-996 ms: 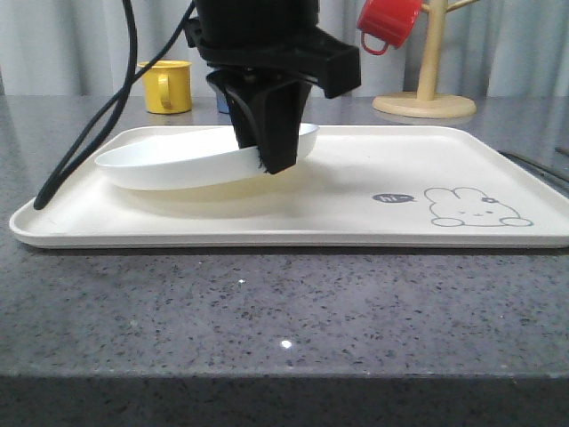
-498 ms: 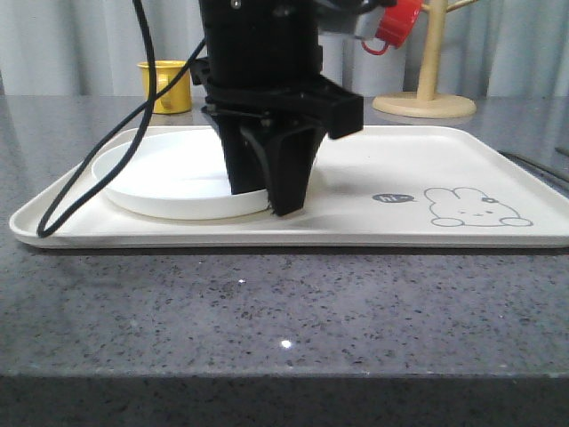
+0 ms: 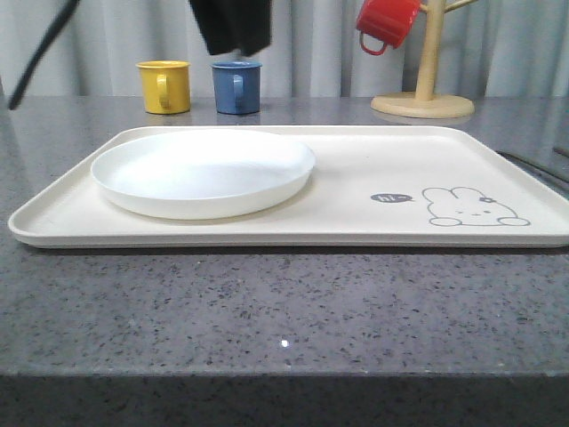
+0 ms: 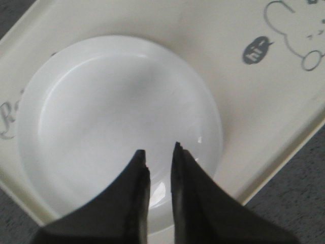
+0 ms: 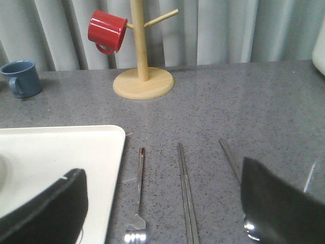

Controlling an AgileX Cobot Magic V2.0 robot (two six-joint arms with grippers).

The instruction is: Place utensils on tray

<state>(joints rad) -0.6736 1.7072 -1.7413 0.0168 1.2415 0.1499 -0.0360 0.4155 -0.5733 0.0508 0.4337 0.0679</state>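
Note:
I will next move my right gripper to the fork's handle [image 3: 548, 171] [image 5: 138, 187] and close it there, because the fork is nearest the tray.
The round white plate [image 3: 203, 173] lies flat on the left half of the cream tray [image 3: 356, 233]. My left gripper [image 3: 233, 40] hangs high above the plate's far side. In the left wrist view this gripper [image 4: 158, 152] is open by a narrow gap with nothing in it, and the plate [image 4: 101, 112] lies below. On the table to the right of the tray [image 5: 61, 152] lie the fork [image 5: 140, 173], the chopsticks [image 5: 184, 178] and the spoon [image 5: 229, 157], side by side. My right gripper [image 5: 161, 170] hovers wide open over them, empty.
A yellow mug [image 3: 164, 86] and a blue mug [image 3: 236, 86] stand behind the tray. A wooden mug tree [image 3: 425, 89] with a red mug [image 3: 384, 22] hanging on it stands at the back right. A black cable [image 3: 36, 49] hangs at the upper left.
The left gripper let go of the plate and rose well above it. The plate, tilted in the jaws a second ago, now rests flat on the tray.

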